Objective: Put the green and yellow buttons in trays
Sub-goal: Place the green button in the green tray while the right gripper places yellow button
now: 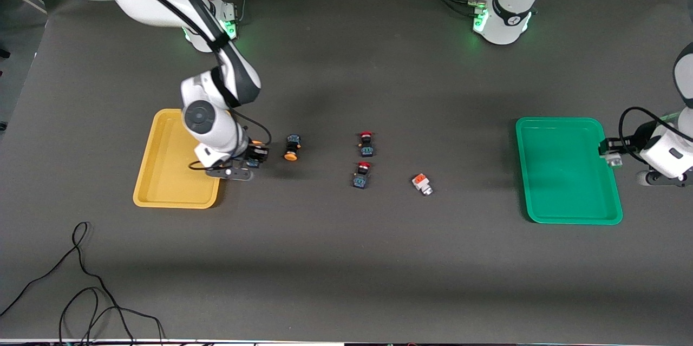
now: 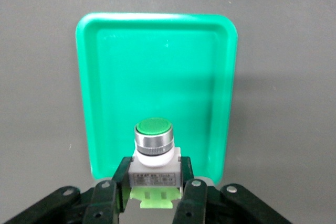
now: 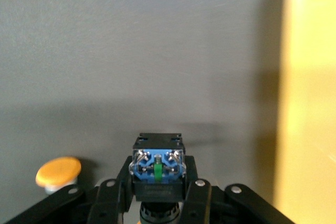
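The robot's right gripper will release the yellow-capped switch, now held beside the yellow tray, on the bottom of the yellow tray, near the rim (image 1: 196, 160) closest to the middle of the table.
My right gripper (image 1: 254, 155) is shut on a yellow-capped black-blue switch (image 3: 157, 167) and holds it over the table just beside the yellow tray (image 1: 162, 173), whose rim shows in the right wrist view (image 3: 310, 103). A second yellow-capped switch (image 1: 292, 147) lies on the table close by, its cap visible in the right wrist view (image 3: 58, 172). My left gripper (image 1: 610, 152) is shut on a white-grey switch with a green cap (image 2: 154, 145), at the rim of the green tray (image 1: 563, 135). The tray (image 2: 157, 66) lies empty below the switch. A white-grey switch with an orange top (image 1: 422, 183) lies mid-table.
Two red-capped black-blue switches (image 1: 366, 143) (image 1: 361, 174) lie mid-table, between the yellow-capped switch and the orange-topped one. Black cables (image 1: 81, 281) trail over the table near the front camera at the right arm's end.
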Controlling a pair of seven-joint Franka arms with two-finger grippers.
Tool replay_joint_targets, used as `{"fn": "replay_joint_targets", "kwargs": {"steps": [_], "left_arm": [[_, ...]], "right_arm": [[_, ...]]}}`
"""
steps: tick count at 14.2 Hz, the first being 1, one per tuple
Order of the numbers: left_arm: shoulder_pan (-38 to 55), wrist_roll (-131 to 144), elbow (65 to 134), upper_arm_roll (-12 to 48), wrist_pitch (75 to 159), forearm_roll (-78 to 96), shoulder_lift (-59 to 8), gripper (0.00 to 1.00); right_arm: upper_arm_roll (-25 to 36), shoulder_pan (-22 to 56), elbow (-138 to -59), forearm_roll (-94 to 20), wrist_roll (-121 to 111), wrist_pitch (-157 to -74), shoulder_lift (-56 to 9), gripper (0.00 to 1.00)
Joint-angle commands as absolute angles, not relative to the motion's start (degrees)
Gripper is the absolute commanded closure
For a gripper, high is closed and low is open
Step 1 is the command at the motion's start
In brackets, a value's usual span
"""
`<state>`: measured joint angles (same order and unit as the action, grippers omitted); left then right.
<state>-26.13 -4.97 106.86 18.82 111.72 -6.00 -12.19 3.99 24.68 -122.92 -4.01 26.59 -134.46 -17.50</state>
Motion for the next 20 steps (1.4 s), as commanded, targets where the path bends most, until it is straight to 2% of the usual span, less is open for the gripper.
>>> {"fn": "replay_joint_targets", "kwargs": {"steps": [1,4,7,8,9,10,12,14,16,18,20], "left_arm": [[-25.84,-4.40,118.27,19.60,128.09,-7.21,-14.40,0.95],[-26.02,-4.04,122.34,18.81,138.76,-7.64,-19.76,0.95],[-25.67,-1.16,121.99,17.76,139.92,-12.99,-23.54,0.91],[-25.49,0.77,121.82,17.75,140.01,-14.57,-24.16,0.85],[-25.40,1.05,121.21,17.84,139.14,-15.63,-24.34,0.62],[-25.40,0.71,119.72,17.84,137.39,-15.73,-24.17,0.32],[-25.31,0.27,113.77,18.10,127.59,-15.73,-23.29,0.17],[-24.88,0.18,102.98,19.07,112.75,-14.95,-23.29,0.13],[-24.26,0.18,95.05,20.12,103.57,-14.24,-23.64,0.12],[-24.17,1.22,90.89,21.61,99.51,-10.22,-23.21,0.11],[-22.43,4.63,90.00,24.51,99.66,-8.79,-23.20,0.09]], "right_arm": [[10.08,24.87,-123.57,-3.60,18.85,-123.52,-7.23,1.00],[21.32,24.96,-125.85,-3.69,2.60,-120.75,-3.96,1.00],[25.92,24.96,-131.90,-3.69,-3.33,-131.35,-6.32,1.00],[26.01,24.96,-134.62,-3.87,-3.43,-136.79,-7.20,1.00],[26.02,24.96,-136.48,-4.30,-3.43,-141.89,-9.03,1.00],[25.84,25.31,-137.19,-4.48,-3.25,-145.86,-11.58,1.00],[25.66,25.66,-137.63,-6.23,-3.16,-151.06,-15.28,1.00],[25.66,28.55,-137.64,-8.95,-3.16,-153.88,-17.92,1.00],[25.58,30.49,-137.64,-12.47,-3.25,-155.30,-19.15,1.00],[25.58,31.03,-137.55,-12.57,-3.34,-155.57,-19.51,1.00],[25.58,30.85,-137.55,-12.57,-3.43,-154.95,-19.25,1.00]]}}
